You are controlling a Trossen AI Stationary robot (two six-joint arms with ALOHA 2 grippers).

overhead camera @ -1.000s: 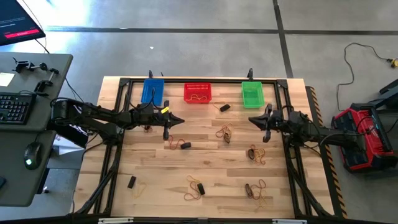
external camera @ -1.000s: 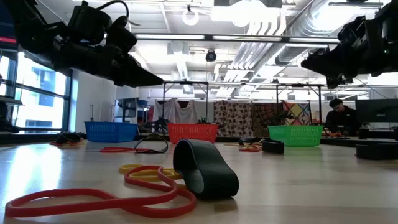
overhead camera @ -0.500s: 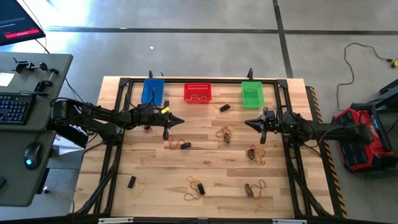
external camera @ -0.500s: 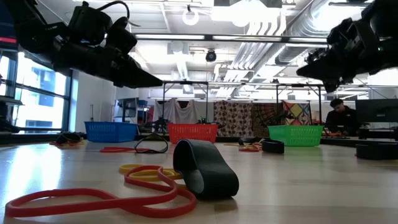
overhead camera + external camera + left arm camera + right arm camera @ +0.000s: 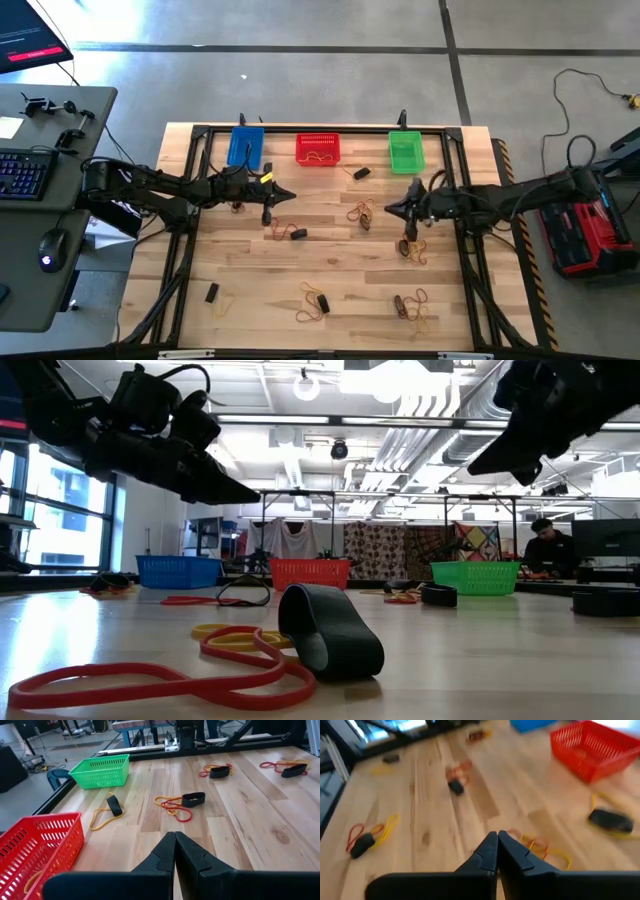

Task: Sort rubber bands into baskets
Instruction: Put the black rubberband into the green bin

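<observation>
Next, my right hand grabs the dark rubber band (image 5: 400,306) beside the thin loops in the front-edge cluster on my right gripper's side.
Three mesh baskets stand along the far edge: blue (image 5: 246,146), red (image 5: 318,149) with a tan band inside, and green (image 5: 405,152). Clusters of thin loops and short thick dark bands lie on the wooden table, among them one near the centre (image 5: 360,213), one right of it (image 5: 410,247) and one left of it (image 5: 287,232). My left gripper (image 5: 293,195) is shut and empty, above the table near the blue basket; its wrist view (image 5: 175,836) shows the closed tips. My right gripper (image 5: 390,208) is shut and empty, above the table just right of the centre cluster (image 5: 540,845).
More band clusters lie near the front edge (image 5: 315,302) (image 5: 410,305), at the front left (image 5: 212,294) and below the green basket (image 5: 361,172). A black frame (image 5: 300,128) rims the table. A desk with a keyboard (image 5: 22,172) stands to the left. A person (image 5: 545,545) sits far behind the table.
My right gripper has moved toward the table's left edge and a little toward the near edge, closing on the centre band cluster, with its fingers staying shut.
</observation>
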